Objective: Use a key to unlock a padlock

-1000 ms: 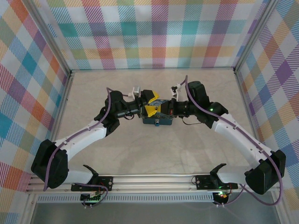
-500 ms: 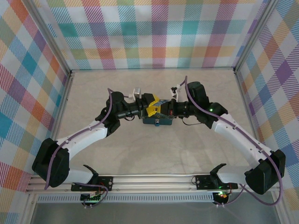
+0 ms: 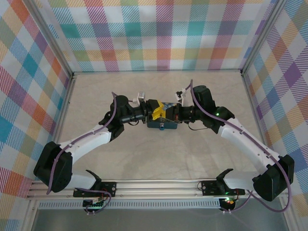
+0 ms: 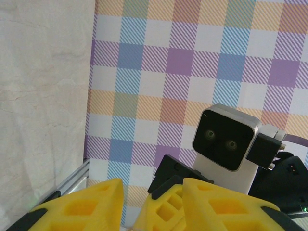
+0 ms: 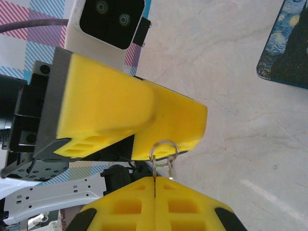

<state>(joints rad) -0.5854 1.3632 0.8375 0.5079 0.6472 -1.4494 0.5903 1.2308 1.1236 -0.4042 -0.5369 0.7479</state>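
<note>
The key's wire ring rests against the edge of my left gripper's half-open fingers. I should open that left gripper wider, then close it on the key's ring end (image 5: 162, 166).
My right gripper (image 5: 154, 181) is shut on the key (image 5: 154, 177), a thin pale edge pinched between its yellow fingers. The key's wire ring (image 5: 163, 152) sticks out above the fingertips. Just beyond the ring are my left gripper's yellow fingers (image 5: 130, 110). In the left wrist view my left gripper (image 4: 151, 187) stands partly open, with one of the right gripper's yellow fingers (image 4: 163, 204) in the gap between its jaws. From above, both grippers (image 3: 156, 112) (image 3: 170, 114) meet tip to tip over the blue painted box (image 3: 161, 125). The padlock is hidden.
The blue painted box (image 5: 285, 43) lies on the pale marbled table (image 3: 144, 159) mid-field. Checked walls with metal frame posts (image 3: 70, 91) close in the left, back and right sides. Open floor lies in front of and behind the box.
My left gripper's jaws have narrowed from wide open, and it has shifted slightly towards the right gripper. The right gripper stays shut on the key and has barely moved.
</note>
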